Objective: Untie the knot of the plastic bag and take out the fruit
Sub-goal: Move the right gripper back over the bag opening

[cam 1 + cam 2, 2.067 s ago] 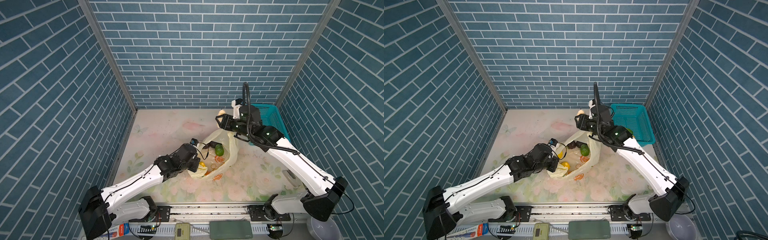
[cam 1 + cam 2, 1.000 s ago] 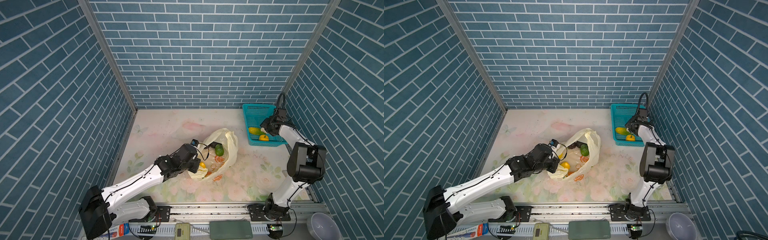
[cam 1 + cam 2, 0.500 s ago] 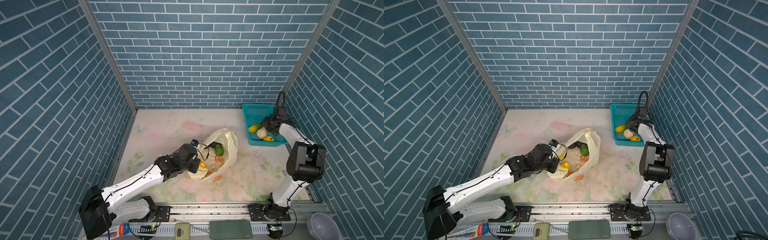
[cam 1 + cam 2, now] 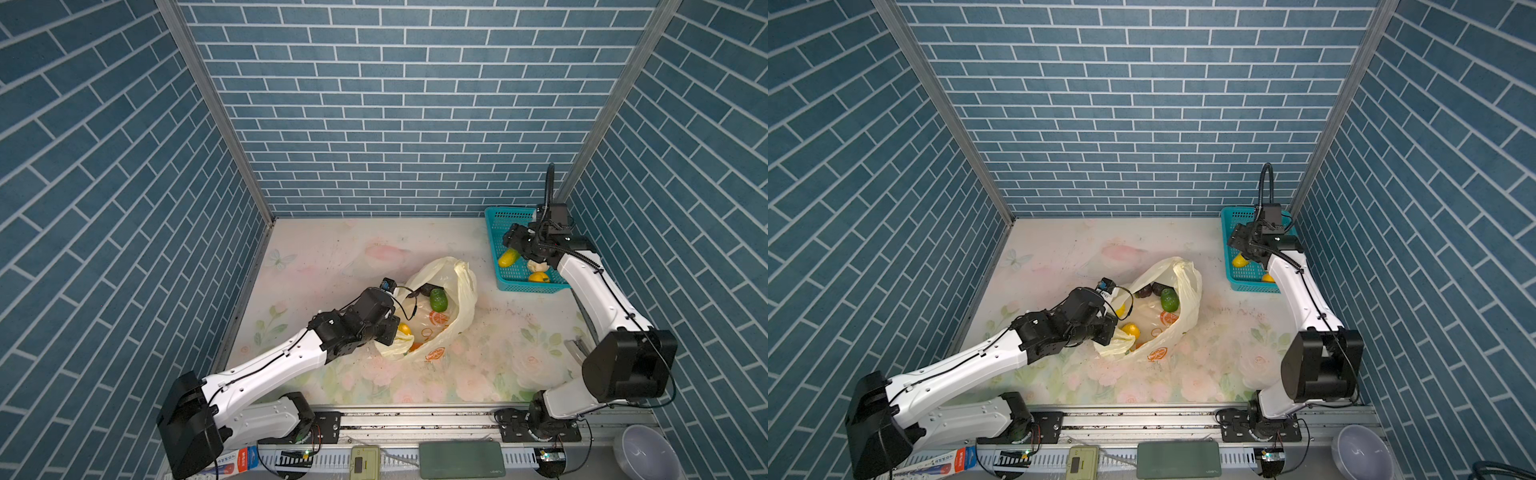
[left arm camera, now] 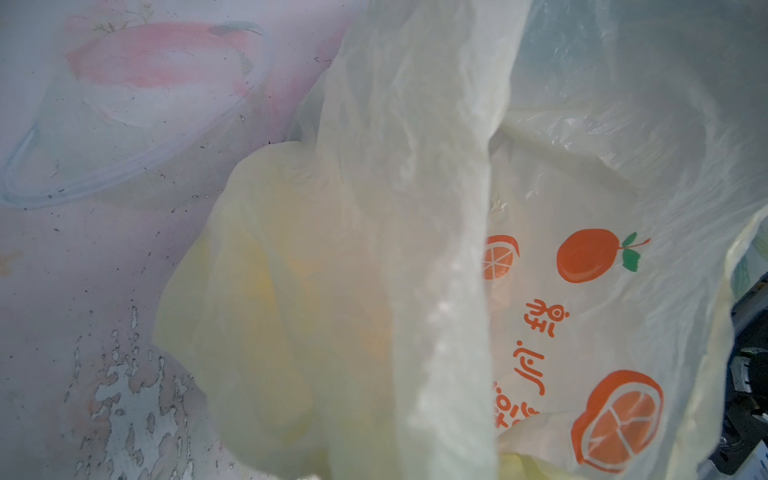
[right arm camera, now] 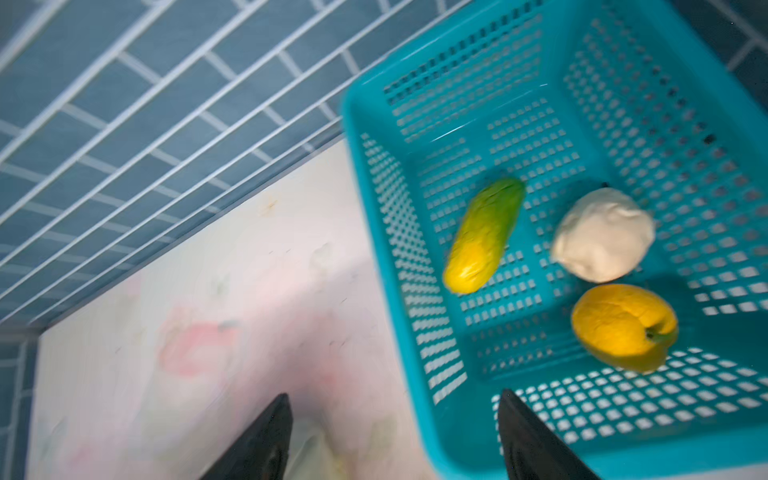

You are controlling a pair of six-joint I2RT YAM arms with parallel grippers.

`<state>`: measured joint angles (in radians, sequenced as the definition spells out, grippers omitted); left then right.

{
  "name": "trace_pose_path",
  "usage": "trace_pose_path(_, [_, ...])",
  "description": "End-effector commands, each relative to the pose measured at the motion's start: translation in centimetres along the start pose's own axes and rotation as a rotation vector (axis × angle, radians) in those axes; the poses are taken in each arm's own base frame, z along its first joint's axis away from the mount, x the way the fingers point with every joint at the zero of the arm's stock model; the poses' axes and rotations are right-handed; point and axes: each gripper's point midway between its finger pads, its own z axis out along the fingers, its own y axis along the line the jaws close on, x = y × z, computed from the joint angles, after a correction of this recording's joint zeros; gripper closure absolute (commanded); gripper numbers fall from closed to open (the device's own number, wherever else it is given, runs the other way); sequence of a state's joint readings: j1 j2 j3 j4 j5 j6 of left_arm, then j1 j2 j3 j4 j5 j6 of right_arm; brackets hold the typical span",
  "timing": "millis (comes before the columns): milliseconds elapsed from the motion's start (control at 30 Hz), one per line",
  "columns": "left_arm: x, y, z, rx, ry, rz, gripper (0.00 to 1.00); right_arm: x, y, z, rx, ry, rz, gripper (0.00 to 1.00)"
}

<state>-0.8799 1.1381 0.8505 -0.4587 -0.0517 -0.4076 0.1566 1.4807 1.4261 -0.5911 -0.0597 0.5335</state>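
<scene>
Next, I reach into the open plastic bag with my right gripper and close it on the sides of the green fruit (image 4: 438, 301), next to the dark fruit.
The plastic bag (image 4: 462, 286) (image 4: 1188, 286) lies open mid-table; the knot is out of view. Inside it in both top views are fruit: a green one (image 4: 437, 300) (image 4: 1169, 300), a dark one (image 4: 424, 289) and a lemon (image 4: 404, 329) (image 4: 1131, 330). My left gripper (image 4: 392, 332) (image 4: 1113, 332) is shut on the bag's near-left edge. Bag plastic (image 5: 415, 208) fills the left wrist view and hides the fingers. My right gripper (image 4: 509, 241) (image 6: 393, 395) hangs open and empty over the teal basket's rim (image 6: 374, 124). The basket holds a long yellow-green fruit (image 6: 484, 235), a cream-white one (image 6: 602, 235) and a yellow bell pepper (image 6: 623, 326).
The teal basket (image 4: 494, 216) (image 4: 1225, 216) stands at the back right corner, close to the brick walls. A grey bowl (image 4: 646, 453) sits off the table at the near right. The right arm's white link (image 4: 598, 291) crosses the table's right side.
The cream-white fruit now lies in the basket. My right gripper has swung from over the basket's inside to its left rim. The left arm and the bag have not moved.
</scene>
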Motion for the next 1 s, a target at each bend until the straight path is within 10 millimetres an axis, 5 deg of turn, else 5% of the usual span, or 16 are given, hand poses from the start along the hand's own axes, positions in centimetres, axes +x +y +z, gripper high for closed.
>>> trace_pose_path(0, [-1.0, -0.3, -0.5, -0.003, -0.021, 0.000, 1.00, 3.1, 4.7, -4.4, -0.126, 0.094, -0.084, 0.23])
trace_pose_path(233, [-1.0, -0.4, -0.5, 0.003, -0.020, 0.001, 1.00, 6.9, 13.2, -10.1, -0.335, 0.134, -0.162, 0.23])
trace_pose_path(500, [-1.2, -0.6, -0.3, 0.010, -0.025, 0.003, 1.00, 9.0, 21.3, -12.9, -0.478, 0.168, -0.288, 0.23])
trace_pose_path(767, [-1.5, -0.6, -0.5, 0.014, -0.041, -0.017, 1.00, 13.2, 23.2, -10.9, -0.488, 0.275, -0.298, 0.26])
trace_pose_path(967, [-1.6, -0.8, -0.4, 0.023, -0.046, -0.025, 1.00, 17.3, 21.2, -8.5, -0.397, 0.349, -0.349, 0.28])
